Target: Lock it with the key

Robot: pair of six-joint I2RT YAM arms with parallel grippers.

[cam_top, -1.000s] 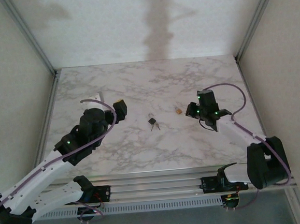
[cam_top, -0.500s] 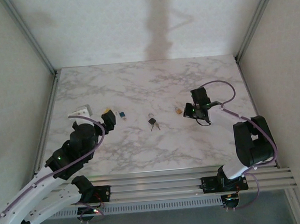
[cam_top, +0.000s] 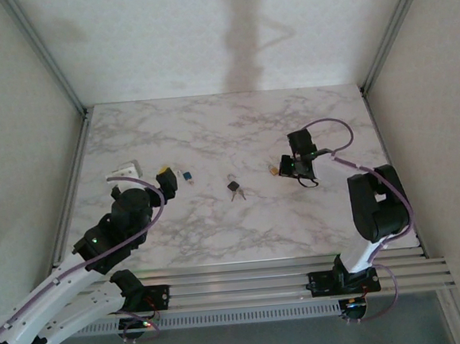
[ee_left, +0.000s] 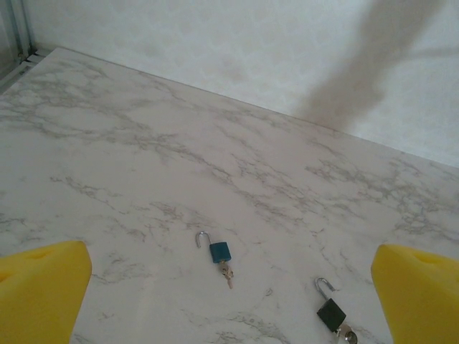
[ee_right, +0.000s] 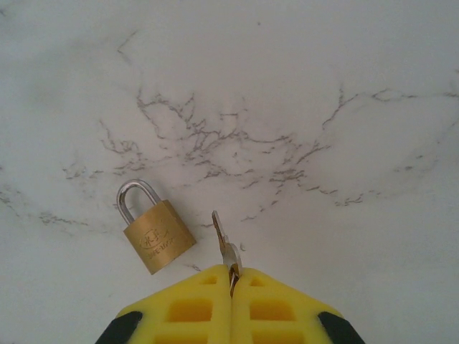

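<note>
My right gripper is going to the marble [cam_top: 282,173] [ee_right: 221,271] with the key. It will release the key there, next to the body of the brass padlock.
My right gripper [ee_right: 232,276] is shut on the key [ee_right: 228,251]. Its thin silvery blade sticks out past the yellow fingertips, just above the marble. A small brass padlock [ee_right: 156,233] with its shackle closed lies flat just left of the blade, apart from it. From above, the right gripper [cam_top: 285,168] sits right beside the brass padlock [cam_top: 273,169]. My left gripper [ee_left: 231,271] stands open above the table, nothing between its yellow fingers [ee_left: 39,290]. It hangs [cam_top: 165,179] at the table's left.
A blue padlock [ee_left: 219,251] with an open shackle and a key in it lies ahead of the left gripper. A black padlock [ee_left: 331,313], also open with a key, lies to its right, mid-table [cam_top: 234,188].
The left arm has drawn back toward the near left, uncovering the blue padlock. The right gripper has moved left, up to the brass padlock, still shut on the key.
</note>
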